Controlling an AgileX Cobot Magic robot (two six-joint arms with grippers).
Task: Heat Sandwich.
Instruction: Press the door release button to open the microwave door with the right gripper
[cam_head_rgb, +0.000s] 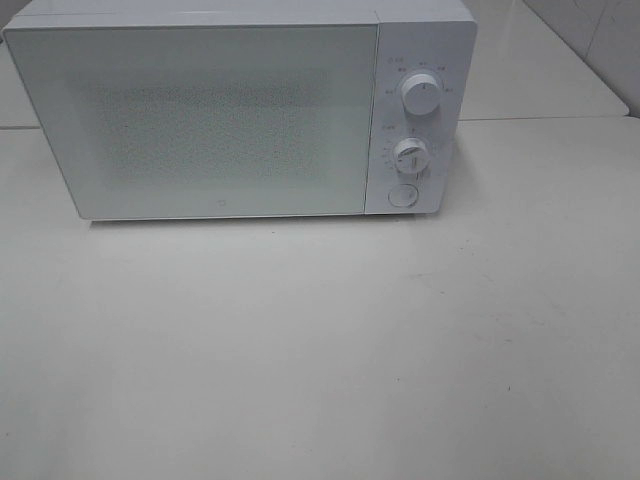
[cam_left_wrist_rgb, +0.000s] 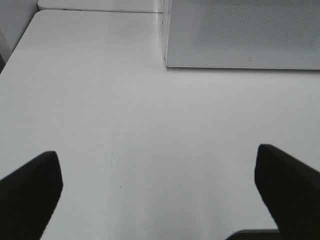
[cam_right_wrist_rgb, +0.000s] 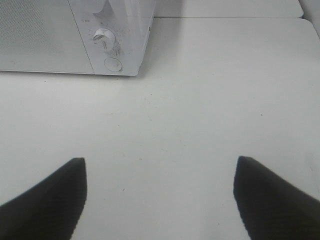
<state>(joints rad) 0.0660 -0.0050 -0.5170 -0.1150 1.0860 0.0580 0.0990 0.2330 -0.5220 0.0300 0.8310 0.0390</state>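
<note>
I should next move my right gripper to the round button (cam_head_rgb: 403, 195) (cam_right_wrist_rgb: 113, 64) below the lower knob of the white microwave and close it there, ready to press the button.
The sandwich shows in none of the views. A white microwave (cam_head_rgb: 230, 110) stands at the back of the white table (cam_head_rgb: 320, 350) with its door shut; its two knobs and round button are on its right side. Neither arm appears in the high view. In the left wrist view my left gripper (cam_left_wrist_rgb: 159, 192) hangs open over bare tabletop, short of the microwave's (cam_left_wrist_rgb: 240, 35) left front corner. The right wrist view has my right gripper (cam_right_wrist_rgb: 160, 197) open over the table, with the microwave's lower knob (cam_right_wrist_rgb: 103, 37) and button (cam_right_wrist_rgb: 113, 64) ahead of it. Both grippers are empty.
A seam (cam_head_rgb: 560, 118) between two tabletops runs behind the microwave's right side. A tiled wall (cam_head_rgb: 600, 40) is at the back right. The table's left edge (cam_left_wrist_rgb: 15, 50) shows in the left wrist view.
</note>
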